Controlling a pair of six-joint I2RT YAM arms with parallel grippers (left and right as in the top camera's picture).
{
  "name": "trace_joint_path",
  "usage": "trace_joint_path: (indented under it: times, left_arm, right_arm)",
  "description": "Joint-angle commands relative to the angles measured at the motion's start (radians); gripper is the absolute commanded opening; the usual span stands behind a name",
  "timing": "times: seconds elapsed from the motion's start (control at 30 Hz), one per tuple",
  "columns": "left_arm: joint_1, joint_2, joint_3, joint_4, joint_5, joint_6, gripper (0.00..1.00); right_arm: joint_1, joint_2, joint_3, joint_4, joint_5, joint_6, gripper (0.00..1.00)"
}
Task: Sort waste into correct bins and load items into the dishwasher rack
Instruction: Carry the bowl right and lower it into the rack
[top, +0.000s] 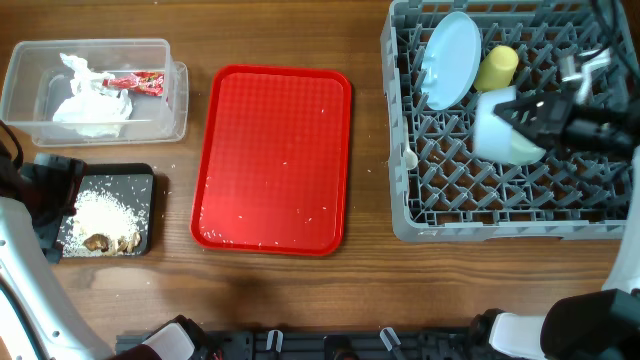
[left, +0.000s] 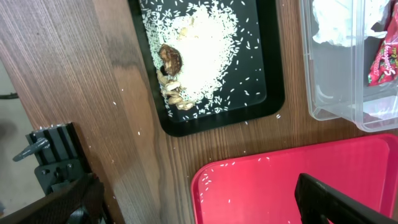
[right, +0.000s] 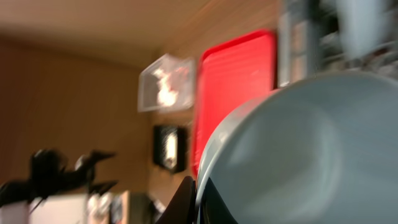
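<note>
I will set the pale bowl down with my right gripper in the grey dishwasher rack's near corner (top: 435, 196) facing the red tray.
The grey dishwasher rack (top: 420, 215) at the right holds an upright pale blue plate (top: 452, 57) and a yellow-green cup (top: 497, 67). My right gripper (top: 528, 112) hangs over the rack, shut on the rim of a pale bowl (top: 503, 135). That bowl (right: 298, 149) fills the blurred right wrist view, its rim pinched in the right gripper (right: 202, 199). The clear tub (top: 170, 100) holds a white napkin (top: 92, 105) and a red wrapper (top: 135, 82). The black tray (top: 145, 190) carries rice and brown lumps (left: 171, 59). My left gripper (top: 52, 188) is open and empty; in its wrist view it (left: 202, 202) spans the red tray's corner.
A flat red tray (top: 272, 155) lies in the middle, with stray rice grains on it. More loose grains (left: 249, 140) dot the wood between the black tray (left: 273, 93) and the red tray (left: 267, 186). The table's near edge runs below both trays.
</note>
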Motion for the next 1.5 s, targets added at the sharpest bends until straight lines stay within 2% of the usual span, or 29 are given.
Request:
trace_joint_path:
  times: [0.0, 0.1, 0.17, 0.27, 0.33, 0.43, 0.53, 0.77, 0.83, 0.93, 1.03, 1.1, 1.27, 1.33, 1.4, 1.43, 1.47]
  left_arm:
    - [0.006, 0.000, 0.008, 0.000, -0.006, 0.005, 1.00]
    - [0.006, 0.000, 0.008, 0.000, -0.006, 0.005, 1.00]
    - [0.006, 0.000, 0.008, 0.000, -0.006, 0.005, 1.00]
    - [0.006, 0.000, 0.008, 0.000, -0.006, 0.005, 1.00]
    - [0.006, 0.000, 0.008, 0.000, -0.006, 0.005, 1.00]
    - [0.006, 0.000, 0.008, 0.000, -0.006, 0.005, 1.00]
    - [0.006, 0.000, 0.008, 0.000, -0.006, 0.005, 1.00]
    - [0.006, 0.000, 0.008, 0.000, -0.006, 0.005, 1.00]
    - [0.006, 0.000, 0.008, 0.000, -0.006, 0.005, 1.00]
    - [0.006, 0.000, 0.008, 0.000, -0.006, 0.005, 1.00]
    - [0.006, 0.000, 0.008, 0.000, -0.006, 0.005, 1.00]
    - [0.006, 0.000, 0.008, 0.000, -0.006, 0.005, 1.00]
    - [0.006, 0.000, 0.008, 0.000, -0.006, 0.005, 1.00]
    - [0.006, 0.000, 0.008, 0.000, -0.006, 0.005, 1.00]
    - [0.006, 0.000, 0.008, 0.000, -0.006, 0.005, 1.00]
    - [0.006, 0.000, 0.008, 0.000, -0.006, 0.005, 1.00]
    - [0.006, 0.000, 0.008, 0.000, -0.006, 0.005, 1.00]
  right_arm:
    - [0.079, 0.005, -0.141, 0.040, -0.132, -0.113, 0.04]
    - [0.141, 0.014, -0.267, 0.171, -0.214, -0.102, 0.04]
    - [0.179, 0.021, -0.344, 0.294, -0.282, -0.038, 0.04]
    - [0.218, 0.038, -0.423, 0.512, -0.329, 0.143, 0.04]
    - [0.222, 0.043, -0.446, 0.594, -0.329, 0.243, 0.04]
    - [0.221, 0.044, -0.448, 0.601, -0.321, 0.263, 0.04]
    - [0.221, 0.046, -0.453, 0.584, -0.232, 0.268, 0.04]
    - [0.216, 0.046, -0.529, 0.617, -0.209, 0.290, 0.04]
    - [0.215, 0.046, -0.528, 0.624, -0.134, 0.301, 0.04]
    - [0.188, 0.045, -0.515, 0.652, 0.094, 0.317, 0.04]
    - [0.168, 0.037, -0.494, 0.645, 0.152, 0.330, 0.06]
    - [0.166, 0.035, -0.492, 0.643, 0.164, 0.336, 0.13]
    - [0.157, 0.029, -0.473, 0.597, 0.302, 0.338, 0.16]
    - [0.145, 0.019, -0.445, 0.566, 0.354, 0.339, 0.21]
    - [0.127, 0.000, -0.389, 0.519, 0.418, 0.338, 0.33]
    - [0.120, -0.007, -0.359, 0.496, 0.448, 0.338, 0.44]
    - [0.111, -0.022, -0.293, 0.441, 0.529, 0.340, 0.65]
